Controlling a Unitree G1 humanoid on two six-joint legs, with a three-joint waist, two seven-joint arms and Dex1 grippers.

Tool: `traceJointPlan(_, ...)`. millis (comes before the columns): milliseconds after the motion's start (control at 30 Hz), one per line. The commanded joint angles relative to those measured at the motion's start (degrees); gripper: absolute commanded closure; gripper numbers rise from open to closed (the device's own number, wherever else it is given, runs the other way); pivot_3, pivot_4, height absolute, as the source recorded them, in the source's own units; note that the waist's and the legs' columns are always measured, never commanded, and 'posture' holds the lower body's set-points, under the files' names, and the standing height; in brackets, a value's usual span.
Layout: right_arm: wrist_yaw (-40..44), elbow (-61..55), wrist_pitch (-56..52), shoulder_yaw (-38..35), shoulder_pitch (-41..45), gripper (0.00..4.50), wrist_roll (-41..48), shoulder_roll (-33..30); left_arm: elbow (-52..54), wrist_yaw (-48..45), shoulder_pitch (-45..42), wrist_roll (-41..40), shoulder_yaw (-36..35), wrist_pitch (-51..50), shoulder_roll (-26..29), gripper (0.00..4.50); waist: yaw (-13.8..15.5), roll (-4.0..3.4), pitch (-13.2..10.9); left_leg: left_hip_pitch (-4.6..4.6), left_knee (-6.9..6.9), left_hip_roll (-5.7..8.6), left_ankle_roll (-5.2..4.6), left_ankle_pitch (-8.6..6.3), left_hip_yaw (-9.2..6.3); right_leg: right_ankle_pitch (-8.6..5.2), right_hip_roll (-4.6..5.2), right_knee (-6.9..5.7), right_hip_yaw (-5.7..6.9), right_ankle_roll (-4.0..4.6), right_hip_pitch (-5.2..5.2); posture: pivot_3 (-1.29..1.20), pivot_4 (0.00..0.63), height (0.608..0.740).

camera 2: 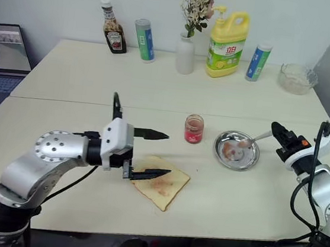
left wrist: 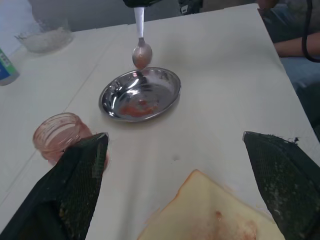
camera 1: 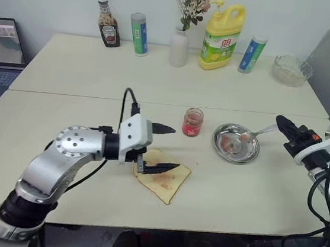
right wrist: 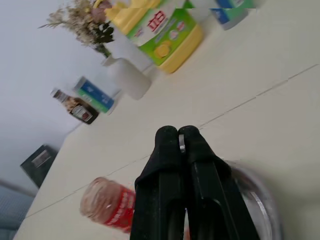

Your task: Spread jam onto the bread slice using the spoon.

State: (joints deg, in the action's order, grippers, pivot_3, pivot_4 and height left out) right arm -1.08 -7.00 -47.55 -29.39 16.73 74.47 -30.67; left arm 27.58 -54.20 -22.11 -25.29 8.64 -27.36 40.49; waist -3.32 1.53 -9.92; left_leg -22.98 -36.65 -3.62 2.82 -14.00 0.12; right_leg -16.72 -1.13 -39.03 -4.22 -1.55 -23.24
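Observation:
The robot's right gripper should set the spoon, its bowl now over the steel dish, down with the spoon's bowl inside the round steel dish and its handle leaning over the dish's rim (camera 1: 251, 143).
The bread slice (camera 1: 164, 182) lies flat near the table's front edge, with a thin reddish smear of jam on it. My left gripper (camera 1: 176, 148) hovers open just above the slice's left part, its fingers (left wrist: 75, 190) wide apart. Beyond the slice stands the small glass jar of jam (camera 1: 193, 122). My right gripper (camera 1: 281, 122) is shut on the handle of the spoon (camera 1: 258, 133). The spoon's bowl, with some jam on it, hangs over the round steel dish (camera 1: 217, 142), which has red smears inside. A sliver of the handle (right wrist: 182, 143) shows between the shut fingers.
Along the back of the table stand a ketchup bottle (camera 1: 109, 29), a green can (camera 1: 139, 34), a white vase with flowers (camera 1: 179, 46), a yellow detergent bottle (camera 1: 222, 37), a blue can (camera 1: 252, 53) and a glass bowl (camera 1: 291, 70). A laptop (camera 1: 2, 51) sits at far left.

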Motion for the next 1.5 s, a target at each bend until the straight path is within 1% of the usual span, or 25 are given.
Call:
traceJointPlan(33, 4.7, 4.5, 3.0, 1.6, 3.1, 4.49, -5.1, -0.2, -0.7, 0.1, -2.9, 1.5, 1.4, -0.3, -0.7, 0.0, 0.0, -0.01, 0.0, 0.02, 0.0, -0.01, 0.0, 0.0, 0.0, 0.0, -0.03, -0.01, -0.01, 0.0, 0.0, 0.0, 0.15, 0.74)
traceJointPlan(200, 9.1, 13.9, 6.2, 2.9, 6.9, 4.49, -11.5, 1.0, -2.2, 0.4, -7.0, 2.6, 3.2, -1.6, -2.4, 0.0, 0.2, -0.03, 0.0, -0.01, -0.05, -0.01, 0.0, 0.0, 0.0, 0.02, -0.04, -0.01, 0.0, 0.02, 0.0, 0.0, 0.15, 0.74)
traceJointPlan(300, 11.2, 16.2, 6.7, 3.3, 7.9, 4.49, -14.3, 1.1, -2.4, 0.4, -7.5, 2.8, 3.2, -2.0, -2.8, 0.0, 0.4, -0.03, 0.0, -0.05, -0.1, 0.0, 0.0, 0.0, 0.01, 0.14, -0.02, 0.0, 0.0, 0.21, 0.0, 0.0, 0.15, 0.74)
traceJointPlan(467, 14.2, 22.3, 8.0, 4.6, 9.8, 4.49, -20.2, 1.3, -1.7, 0.7, -7.4, 2.9, 2.9, -2.5, -3.1, 0.0, 0.4, -0.04, 0.0, -0.04, -0.1, -0.01, 0.0, 0.0, 0.02, 0.15, -0.02, -0.01, 0.0, 0.23, 0.0, 0.0, 0.15, 0.74)
traceJointPlan(733, 18.0, 28.7, 9.2, 4.6, 11.2, 4.49, -26.1, 0.7, -1.7, 1.4, -8.2, 2.8, 2.6, -3.3, -3.4, 0.0, 0.5, -0.04, 0.0, -0.02, -0.2, -0.01, 0.0, 0.0, -0.01, 0.16, -0.02, -0.04, 0.01, 0.2, 0.06, 0.0, 0.15, 0.74)
traceJointPlan(833, 20.0, 29.3, 9.3, 5.2, 10.2, 3.74, -28.5, -0.4, -1.5, 1.6, -8.1, 2.9, 2.6, -3.5, -3.4, 0.0, 0.6, -0.04, 0.0, -0.02, -0.22, -0.01, 0.0, 0.0, -0.01, 0.17, -0.02, -0.04, 0.02, 0.19, 0.07, 0.0, 0.15, 0.74)
traceJointPlan(1067, 22.4, 25.9, 10.9, 6.0, 7.9, 1.28, -32.2, 0.1, -1.4, 2.0, -7.2, 3.2, 2.5, -3.3, -3.4, 0.0, 0.7, -0.06, 0.0, -0.02, -0.21, 0.0, 0.0, 0.0, 0.02, 0.18, -0.01, -0.04, -0.01, 0.19, 0.05, 0.0, 0.15, 0.74)
traceJointPlan(1167, 23.7, 23.5, 12.1, 7.2, 7.2, 0.15, -34.6, 0.0, -1.4, 2.2, -7.0, 3.3, 2.5, -3.1, -3.4, 0.0, 0.7, -0.06, 0.0, -0.02, -0.21, 0.0, 0.0, 0.0, -0.01, 0.18, -0.01, -0.05, 0.01, 0.18, 0.05, 0.0, 0.15, 0.74)
traceJointPlan(1200, 23.9, 22.8, 12.5, 7.4, 6.9, 0.03, -35.3, -0.1, -1.5, 2.3, -7.0, 3.3, 2.5, -3.0, -3.5, 0.0, 0.7, -0.06, 0.0, -0.02, -0.21, 0.0, 0.0, 0.0, 0.0, 0.18, -0.01, -0.05, 0.0, 0.18, 0.05, 0.0, 0.15, 0.74)
traceJointPlan(1367, 26.6, 18.3, 14.4, 9.4, 4.5, 0.03, -38.6, -0.9, -1.5, 2.6, -6.7, 3.4, 2.5, -3.0, -3.4, 0.0, 0.9, -0.06, 0.0, -0.02, -0.21, 0.0, 0.01, 0.0, 0.0, 0.17, 0.0, -0.05, 0.01, 0.18, 0.05, 0.0, 0.15, 0.74)
traceJointPlan(1500, 28.3, 15.1, 17.2, 12.0, 2.3, 0.03, -42.9, -2.0, -1.5, 2.6, -6.8, 3.7, 2.6, -2.8, -3.4, 0.0, 1.0, -0.06, 0.0, -0.02, -0.22, 0.01, 0.01, 0.0, -0.01, 0.17, 0.0, -0.05, 0.02, 0.18, 0.05, 0.0, 0.15, 0.74)
